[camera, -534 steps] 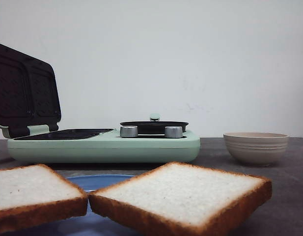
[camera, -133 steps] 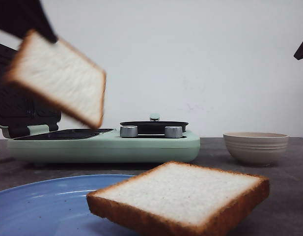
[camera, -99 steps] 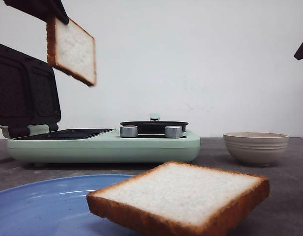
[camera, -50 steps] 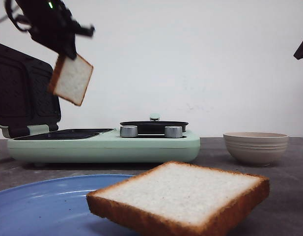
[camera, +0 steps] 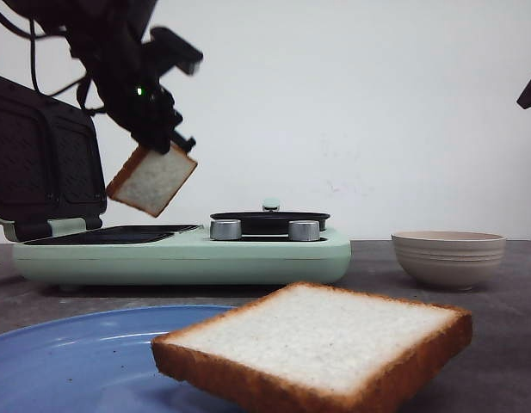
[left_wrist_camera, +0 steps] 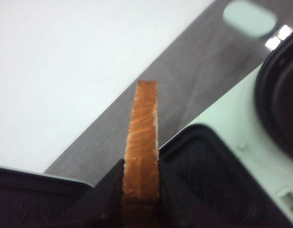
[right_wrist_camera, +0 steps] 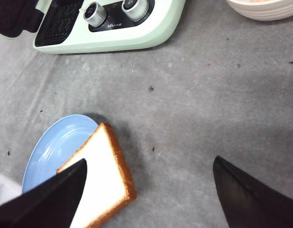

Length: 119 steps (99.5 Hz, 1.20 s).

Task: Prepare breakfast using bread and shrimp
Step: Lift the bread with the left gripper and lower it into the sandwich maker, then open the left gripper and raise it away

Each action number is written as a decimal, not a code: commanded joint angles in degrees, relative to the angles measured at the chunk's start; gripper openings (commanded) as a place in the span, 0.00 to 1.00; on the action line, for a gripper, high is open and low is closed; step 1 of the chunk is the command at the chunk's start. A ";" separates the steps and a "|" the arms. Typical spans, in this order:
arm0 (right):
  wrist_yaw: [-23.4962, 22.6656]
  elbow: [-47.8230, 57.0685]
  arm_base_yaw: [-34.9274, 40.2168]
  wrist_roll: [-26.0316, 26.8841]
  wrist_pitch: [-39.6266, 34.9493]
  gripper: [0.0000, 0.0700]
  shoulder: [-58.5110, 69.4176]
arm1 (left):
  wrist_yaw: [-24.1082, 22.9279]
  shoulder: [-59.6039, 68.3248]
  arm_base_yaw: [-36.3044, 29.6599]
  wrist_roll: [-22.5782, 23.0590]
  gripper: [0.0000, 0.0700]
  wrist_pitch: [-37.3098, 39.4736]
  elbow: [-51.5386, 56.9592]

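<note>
Next, my left gripper lets go of the bread slice on the far part of the sandwich maker's dark lower plate [camera: 145, 228] [left_wrist_camera: 201, 183].
My left gripper [camera: 162, 142] is shut on one bread slice [camera: 151, 180] and holds it tilted in the air above the open sandwich maker's dark lower plate [camera: 114, 234]. In the left wrist view the slice's brown crust edge [left_wrist_camera: 142, 142] stands between the shut fingers [left_wrist_camera: 108, 187], over the plate [left_wrist_camera: 217, 185]. The second bread slice [camera: 317, 344] lies half on the blue plate [camera: 67, 357], half over the table; it also shows in the right wrist view [right_wrist_camera: 101, 178]. My right gripper [right_wrist_camera: 148, 183] is open and empty, high above the table beside that slice. No shrimp shows.
The mint-green sandwich maker [camera: 188, 254] stands at the back with its lid [camera: 41, 159] up on the left, two metal knobs [camera: 226, 230] and a small black pan [camera: 269, 220]. A beige ribbed bowl [camera: 448, 256] sits at the right; its contents are mostly hidden.
My left gripper took one slice off the blue plate, lifted it and has carried it down and to the right over the sandwich maker. The other slice has not moved; the right gripper has come into view at the right.
</note>
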 commanded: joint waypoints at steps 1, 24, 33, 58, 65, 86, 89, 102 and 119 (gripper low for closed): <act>0.07 0.87 0.26 -0.90 0.55 0.76 0.24 | -0.42 2.32 0.04 2.14 0.00 1.07 2.43; 0.46 0.87 1.01 -1.90 0.57 0.76 1.33 | -0.22 6.38 0.42 2.10 0.00 0.61 4.85; 0.46 0.87 1.01 -2.16 0.59 0.76 1.81 | -0.22 6.82 0.17 1.92 0.00 -0.39 4.85; 0.46 0.87 1.01 -2.16 2.12 0.76 2.16 | -0.24 6.93 0.44 1.92 0.00 -5.60 4.85; 0.46 0.87 1.01 -2.16 2.34 0.76 2.16 | -0.22 6.93 0.57 1.92 0.00 -6.23 4.85; 0.42 0.87 1.01 -2.14 2.25 0.76 2.16 | -0.15 6.93 0.57 1.90 0.66 -5.09 4.85; 0.39 0.87 1.01 -2.12 2.25 0.76 2.16 | -0.15 6.91 0.57 1.90 0.84 -4.50 4.85; 0.37 0.87 1.01 -2.10 2.25 0.76 2.16 | -0.24 6.75 0.33 1.70 1.00 -3.08 5.20; 0.35 0.87 1.01 -2.08 2.25 0.76 2.16 | -0.20 6.64 -0.22 1.46 1.00 -3.78 7.69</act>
